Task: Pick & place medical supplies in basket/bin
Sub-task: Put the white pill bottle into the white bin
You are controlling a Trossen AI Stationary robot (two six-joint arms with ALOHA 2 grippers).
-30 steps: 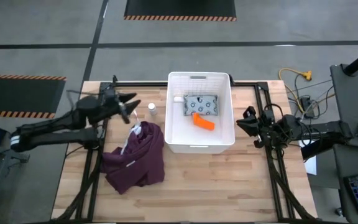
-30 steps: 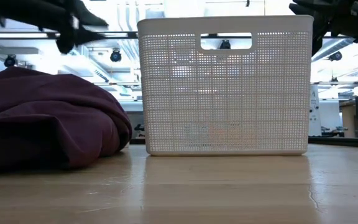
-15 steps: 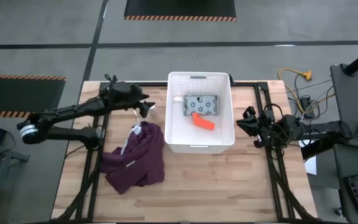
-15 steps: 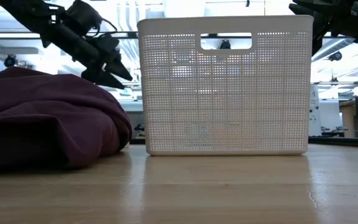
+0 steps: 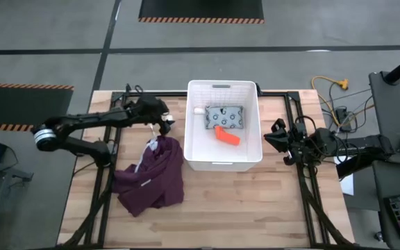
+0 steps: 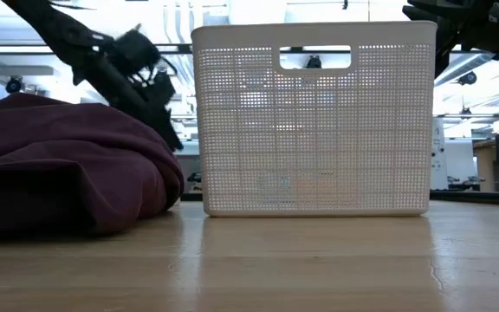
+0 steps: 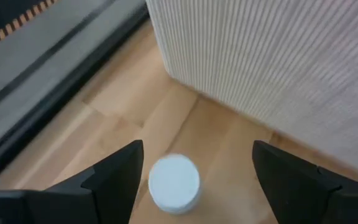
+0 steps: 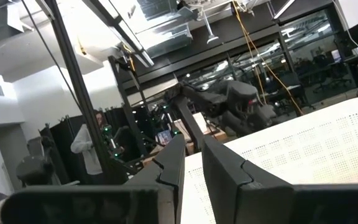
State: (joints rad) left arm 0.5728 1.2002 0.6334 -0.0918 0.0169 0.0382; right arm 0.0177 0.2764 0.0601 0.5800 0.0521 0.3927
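The robot's left gripper should close on the body of the tiny white bottle (image 5: 167,117) (image 7: 184,206), just under the bottle's cap.
A tiny white bottle (image 7: 174,182) stands on its base on the table, just left of the white slatted basket (image 5: 189,128). My left gripper (image 7: 197,149) is open and low over the bottle (image 5: 169,122), one finger on either side, touching nothing. The low view shows this gripper (image 6: 167,130) slanting down behind the garment. Inside the basket lie the grey dotted packet (image 5: 225,117), the orange tube (image 5: 227,135) and a small white piece (image 5: 199,110). My right gripper (image 5: 273,135) waits shut to the right of the basket.
A maroon garment (image 5: 151,173) lies heaped on the table, near and left of the basket, close to the bottle. A black frame rail (image 5: 110,160) runs along the table's left side and another along the right. Cables (image 5: 335,104) lie off the right edge.
My left gripper has moved toward the table's right, to the basket's left wall, and has come down toward the table. It now stands over the white bottle with a finger on each side. The bottle has stayed where it was.
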